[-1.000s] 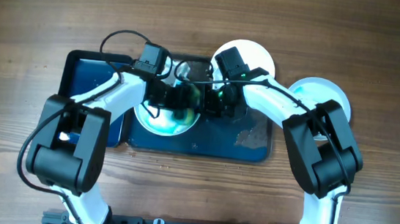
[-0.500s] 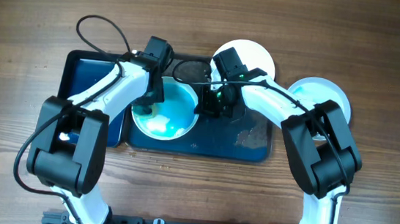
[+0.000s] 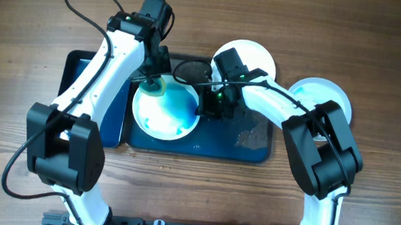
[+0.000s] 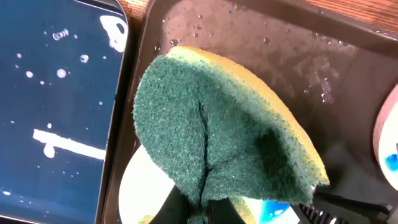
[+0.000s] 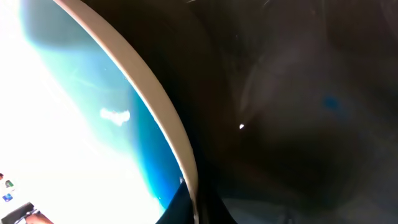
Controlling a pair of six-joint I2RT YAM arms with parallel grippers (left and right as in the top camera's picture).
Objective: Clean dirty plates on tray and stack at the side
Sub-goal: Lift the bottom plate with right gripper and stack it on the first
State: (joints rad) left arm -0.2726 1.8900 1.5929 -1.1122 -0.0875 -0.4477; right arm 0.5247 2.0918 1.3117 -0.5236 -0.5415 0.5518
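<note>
My right gripper needs to let go of the blue-smeared plate on top of the tabletop plate point(image 3: 320, 110) farthest from the sponge.
A white plate point(image 3: 165, 110) smeared blue-teal lies on the left part of the large dark tray point(image 3: 245, 145). My left gripper point(image 3: 150, 84) is shut on a green and yellow sponge point(image 4: 217, 143), held over the plate's far left rim point(image 4: 140, 186). My right gripper point(image 3: 205, 107) is shut on this plate's right rim point(image 5: 155, 106), one finger on each side. Another white plate point(image 3: 256, 57) with blue smears lies over the back edge of the tray. A third plate point(image 3: 320, 93) lies on the tabletop at the right, partly under my right arm.
A smaller tray point(image 3: 84, 80) that shines blue, with white flecks, adjoins the big tray on the left; it also shows in the left wrist view point(image 4: 56, 93). Water drops lie on the big tray's floor point(image 4: 261, 50). Brown wood tabletop point(image 3: 32, 22) surrounds it all.
My left gripper has moved with the sponge from the middle of the plate to its far left rim, baring the blue smear. My right gripper has stayed on the rim.
</note>
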